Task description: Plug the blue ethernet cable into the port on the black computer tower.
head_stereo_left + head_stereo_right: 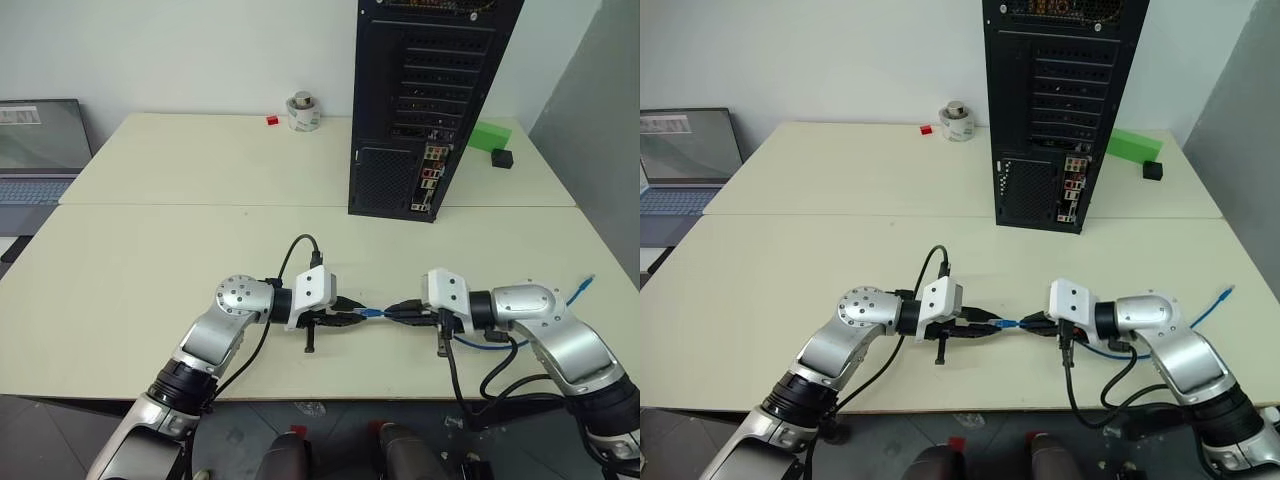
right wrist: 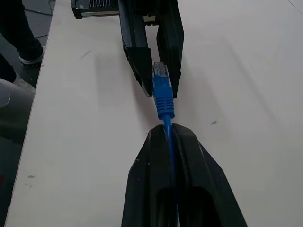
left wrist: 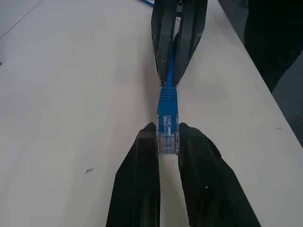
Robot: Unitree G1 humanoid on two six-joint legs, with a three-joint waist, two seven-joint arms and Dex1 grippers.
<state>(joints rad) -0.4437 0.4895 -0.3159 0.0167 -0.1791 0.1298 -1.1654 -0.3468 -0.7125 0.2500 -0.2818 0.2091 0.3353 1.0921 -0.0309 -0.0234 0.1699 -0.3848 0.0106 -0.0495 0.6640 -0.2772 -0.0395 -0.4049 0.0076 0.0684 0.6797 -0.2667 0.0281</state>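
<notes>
My right gripper is pinching the cord, too far back to push the plug straight. It should take hold of the plug's boot [image 2: 164, 101] while my left gripper holds the plug steady.
The blue ethernet cable [image 1: 372, 313] is stretched between my two grippers just above the table's front part. My left gripper [image 3: 167, 131] is shut on its clear plug, pinched between the fingertips. Facing it, my right gripper [image 2: 168, 130] is shut on the blue cord just behind the plug's boot [image 2: 163, 97]. The rest of the cord loops under my right arm, and its other end [image 1: 585, 287] lies at the table's right edge. The black computer tower [image 1: 430, 90] stands upright at the back, rear face towards me. The port sits in its coloured connector strip [image 1: 430, 180], low on the right.
A grey laptop [image 1: 35, 150] sits open at the far left. A tape roll [image 1: 304, 112] and a small red piece [image 1: 271, 120] lie at the back, left of the tower. A green block [image 1: 490, 135] and a small black cube [image 1: 502, 158] are to its right.
</notes>
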